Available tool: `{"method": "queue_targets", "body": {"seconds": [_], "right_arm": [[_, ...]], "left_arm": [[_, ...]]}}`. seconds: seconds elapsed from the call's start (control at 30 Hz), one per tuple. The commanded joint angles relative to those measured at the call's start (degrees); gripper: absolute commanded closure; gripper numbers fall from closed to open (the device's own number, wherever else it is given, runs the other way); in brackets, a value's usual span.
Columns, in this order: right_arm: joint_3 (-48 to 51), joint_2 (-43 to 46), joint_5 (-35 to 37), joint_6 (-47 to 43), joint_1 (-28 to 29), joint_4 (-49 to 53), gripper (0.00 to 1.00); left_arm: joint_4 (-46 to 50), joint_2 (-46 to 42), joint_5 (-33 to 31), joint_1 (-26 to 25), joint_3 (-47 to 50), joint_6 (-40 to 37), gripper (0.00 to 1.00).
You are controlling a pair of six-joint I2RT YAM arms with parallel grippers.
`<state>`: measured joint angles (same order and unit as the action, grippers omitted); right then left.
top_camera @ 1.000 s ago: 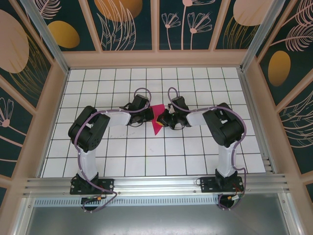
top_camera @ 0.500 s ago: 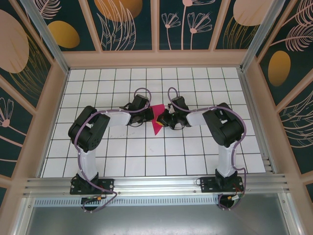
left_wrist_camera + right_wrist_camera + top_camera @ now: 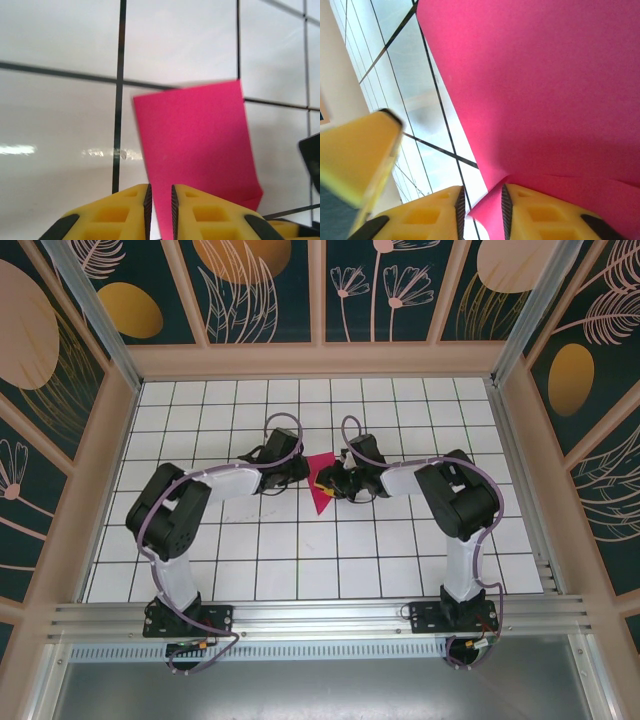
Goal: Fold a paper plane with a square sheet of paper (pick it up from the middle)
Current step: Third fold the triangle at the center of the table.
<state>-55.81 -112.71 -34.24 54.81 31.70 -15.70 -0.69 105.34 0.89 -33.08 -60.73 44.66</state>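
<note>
The paper buckles across its folded end at my right fingers, so they should close and press the buckle flat while my left gripper steadies the paper's edge.
The magenta-pink paper [image 3: 320,488] lies folded on the white tiled floor [image 3: 300,560], mid-table between both grippers. In the left wrist view the paper [image 3: 200,145] is a flat slanted panel, and its near edge runs into the narrow gap of my left gripper [image 3: 160,200], with floor showing beside it. From above, the left gripper [image 3: 297,472] sits at the paper's left edge. My right gripper [image 3: 333,482] is at the paper's right edge. Its jaws [image 3: 481,205] stand slightly apart with a curled corner of the paper [image 3: 545,90] between them, against the right finger.
A yellow finger of the left gripper [image 3: 360,155] shows close by in the right wrist view. Wooden walls [image 3: 320,360] enclose the tiled floor on three sides, and an aluminium rail [image 3: 320,615] carrying both arm bases runs along the near edge.
The left arm's elbow has swung out to the left and its gripper has drawn back slightly from the paper. The paper and the right arm have stayed put.
</note>
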Motion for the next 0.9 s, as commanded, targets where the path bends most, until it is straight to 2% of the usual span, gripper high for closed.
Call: {"method": "queue_targets", "body": {"seconds": [0.0,0.17,0.3,0.43,0.67,0.87], "right_arm": [[0.31,-3.03,2.46,-0.48,-0.06,3.53,0.67],[0.42,-2.99,2.59,-0.7,-0.03,3.98,0.64],[0.6,-2.96,3.0,-0.75,-0.03,4.35,0.65],[0.87,-2.96,3.45,-0.84,0.01,4.69,0.76],[0.7,-3.42,3.7,-0.88,0.0,5.28,0.93],[0.44,-3.68,4.05,-1.0,-0.04,5.86,0.99]], "left_arm": [[2.55,-2.89,-4.49,0.52,1.01,1.91,0.79],[-0.24,-3.92,-0.6,0.47,3.03,2.01,0.8],[-3.82,-3.82,5.38,0.47,4.25,1.65,0.82],[-7.9,-3.27,10.97,0.47,6.01,2.57,0.88],[-11.53,-1.62,15.9,0.35,8.16,4.17,0.97],[-12.41,0.52,17.84,-0.04,7.69,4.28,1.0]]}}
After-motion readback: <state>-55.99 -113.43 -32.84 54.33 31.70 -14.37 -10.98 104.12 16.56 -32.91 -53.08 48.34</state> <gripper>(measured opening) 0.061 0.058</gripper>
